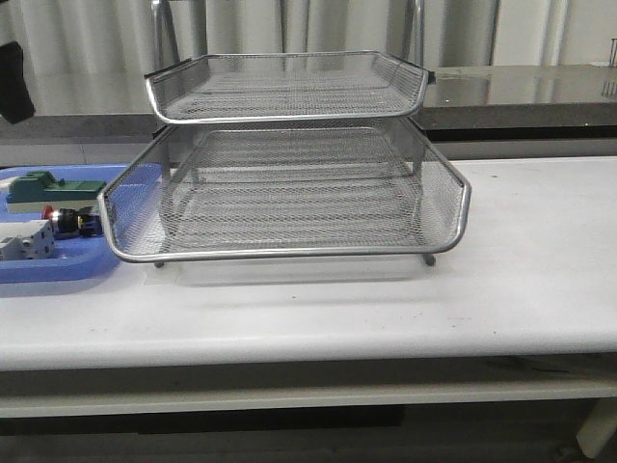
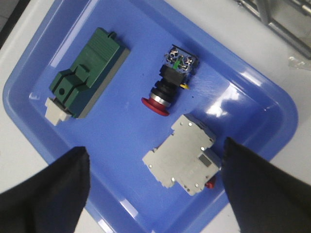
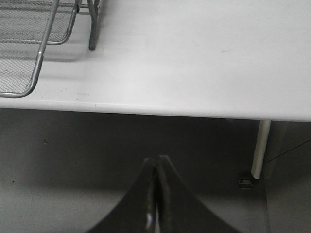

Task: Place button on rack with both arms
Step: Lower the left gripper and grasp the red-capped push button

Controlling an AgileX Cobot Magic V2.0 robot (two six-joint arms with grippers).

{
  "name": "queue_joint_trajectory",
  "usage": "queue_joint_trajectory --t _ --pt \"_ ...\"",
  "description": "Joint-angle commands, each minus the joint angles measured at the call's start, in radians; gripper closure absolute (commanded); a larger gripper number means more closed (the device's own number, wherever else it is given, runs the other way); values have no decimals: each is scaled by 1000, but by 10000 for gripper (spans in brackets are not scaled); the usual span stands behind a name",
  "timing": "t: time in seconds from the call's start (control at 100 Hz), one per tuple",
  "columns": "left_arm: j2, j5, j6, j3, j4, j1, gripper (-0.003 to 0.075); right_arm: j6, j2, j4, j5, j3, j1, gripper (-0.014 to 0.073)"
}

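Next, my left gripper moves to the button's black body (image 1: pixel 67 222) (image 2: pixel 166 88), behind its red cap in the blue tray, and closes there.
The button (image 2: pixel 171 81) lies on its side in the blue tray (image 2: pixel 121 131), its red cap toward my left gripper (image 2: pixel 154 147). That gripper hangs open above the tray with nothing between its fingers, the button a short way beyond the fingertips (image 2: pixel 80 153). In the front view the button (image 1: pixel 69 223) shows small at the left, beside the silver wire-mesh rack (image 1: pixel 289 198) that fills the middle of the table. My right gripper (image 3: pixel 156 158) is shut on nothing. It hangs off the table's front edge, with a corner of the rack (image 3: pixel 29 53) off to one side. Only the tip of my left gripper shows in the front view.
A green block (image 2: pixel 87 80) and a white block (image 2: pixel 182 153) share the blue tray (image 1: pixel 58 265) with the button; the white block lies below my left gripper. The white table (image 3: pixel 194 63) stretches right of the rack. A table leg (image 3: pixel 258 150) stands near my right gripper.
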Motion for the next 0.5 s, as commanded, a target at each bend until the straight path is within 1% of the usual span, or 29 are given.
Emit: queue_joint_trajectory --t 0.0,0.09,0.27,0.49 --pt "16 -7 44 -96 -14 -3 181 -3 0 -15 -54 -36 -4 664" --pt "74 -5 86 -142 -14 -3 181 -3 0 -15 -54 -36 -4 664" --pt "165 -5 125 -204 -30 -3 181 -3 0 -15 -54 -36 -4 664" --pt "231 -16 165 -224 -58 -3 180 -3 0 -15 -54 -36 -4 664"
